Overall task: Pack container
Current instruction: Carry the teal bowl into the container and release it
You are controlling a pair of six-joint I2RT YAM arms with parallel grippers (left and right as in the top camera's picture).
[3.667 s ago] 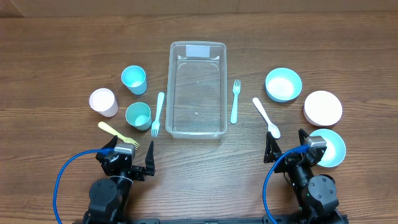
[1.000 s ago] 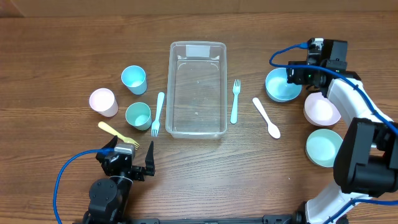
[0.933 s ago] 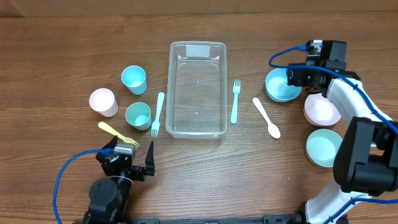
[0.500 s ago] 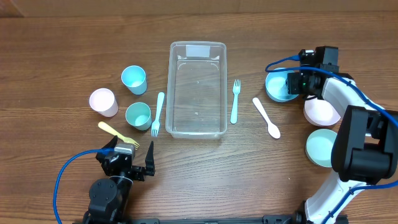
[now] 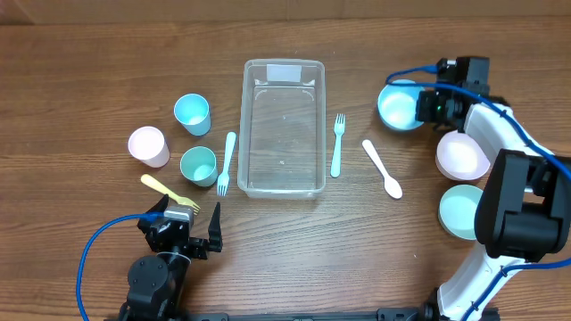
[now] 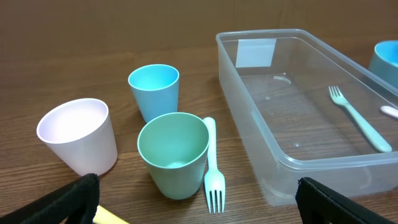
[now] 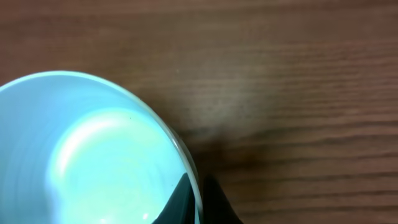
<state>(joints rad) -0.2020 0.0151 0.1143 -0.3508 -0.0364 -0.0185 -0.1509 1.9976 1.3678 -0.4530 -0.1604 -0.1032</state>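
Next, I release the blue bowl from my right gripper inside the clear plastic container [image 5: 293,113], close to the white label that is on the container.
The clear plastic container [image 5: 246,125] lies empty at the table's middle, its white label at the far end; in the left wrist view its near wall [image 6: 261,146] is at the right. My right gripper [image 5: 426,105] is shut on the right rim of a blue bowl [image 5: 397,105], right of the container. In the right wrist view one finger is inside the bowl [image 7: 93,149] and one outside, my gripper [image 7: 198,193] pinching the rim. My left gripper [image 5: 183,227] stands open near the front edge, nothing between its fingers [image 6: 68,199].
Left of the container stand a blue cup [image 5: 192,113], a pink cup [image 5: 148,145] and a green cup [image 5: 198,165], with a light blue fork [image 5: 226,163] and a yellow fork [image 5: 165,190]. On the right lie a teal fork [image 5: 337,144], a white spoon [image 5: 382,168], a pink bowl [image 5: 462,156] and a pale green bowl [image 5: 459,212].
My right gripper has shut on the blue bowl's rim, and the bowl has shifted toward the far edge with it. The left arm has not moved.
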